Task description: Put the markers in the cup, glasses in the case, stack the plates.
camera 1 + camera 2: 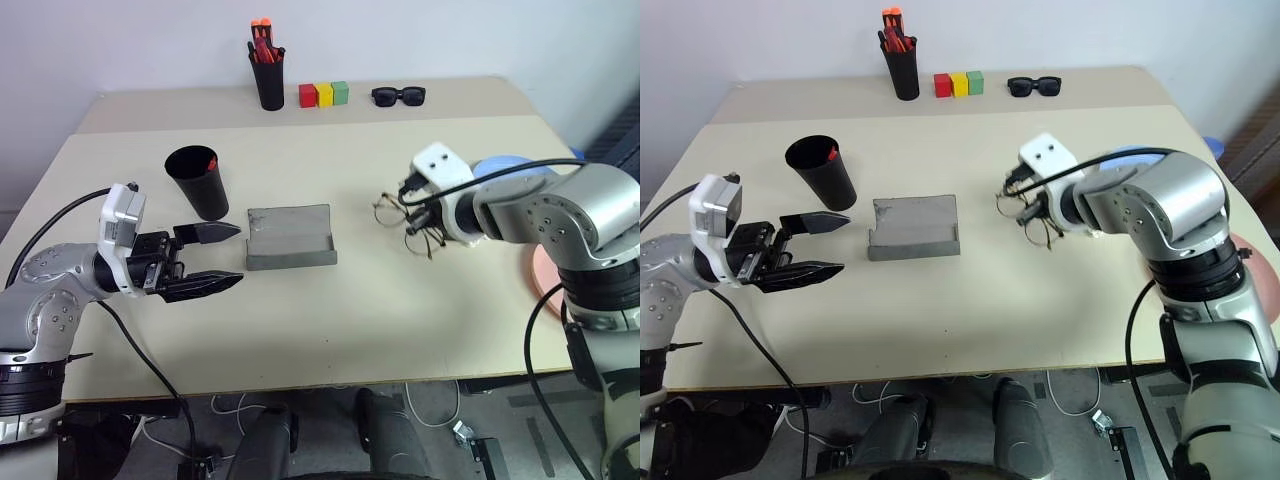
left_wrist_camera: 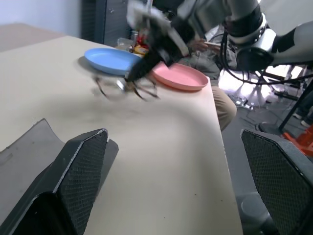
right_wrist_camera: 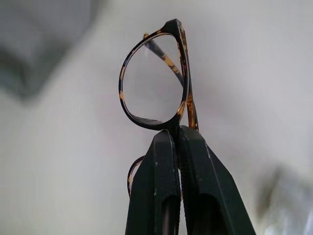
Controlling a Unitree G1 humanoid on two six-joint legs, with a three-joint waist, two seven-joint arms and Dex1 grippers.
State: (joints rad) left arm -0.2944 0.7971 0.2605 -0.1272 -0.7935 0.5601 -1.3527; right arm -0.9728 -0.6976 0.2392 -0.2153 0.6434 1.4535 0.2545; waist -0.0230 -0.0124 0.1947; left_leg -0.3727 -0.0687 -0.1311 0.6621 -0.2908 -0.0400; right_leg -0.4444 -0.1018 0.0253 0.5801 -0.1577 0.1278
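My right gripper is to release the glasses in the hollow (image 1: 289, 250) behind the front edge of the open grey case.
My right gripper (image 3: 175, 134) is shut on the bridge of the glasses (image 3: 151, 83), thin dark frames with clear round lenses. It holds them just above the table, right of centre (image 1: 387, 209). The grey case (image 1: 290, 237) lies open mid-table, to the left of the glasses. Left of the case stands the black cup (image 1: 198, 185), with a red marker (image 1: 211, 160) showing inside its rim. Near the cup and case, my left gripper (image 1: 241, 255) hangs open and level, holding nothing. The blue plate (image 2: 110, 59) and the pink plate (image 2: 178, 77) lie side by side at the table's right edge, partly behind my right arm.
At the back of the table stand a narrow black pen holder (image 1: 268, 78) with red-orange pens, three coloured blocks (image 1: 323, 94) and black sunglasses (image 1: 399, 96). A wall runs behind the table.
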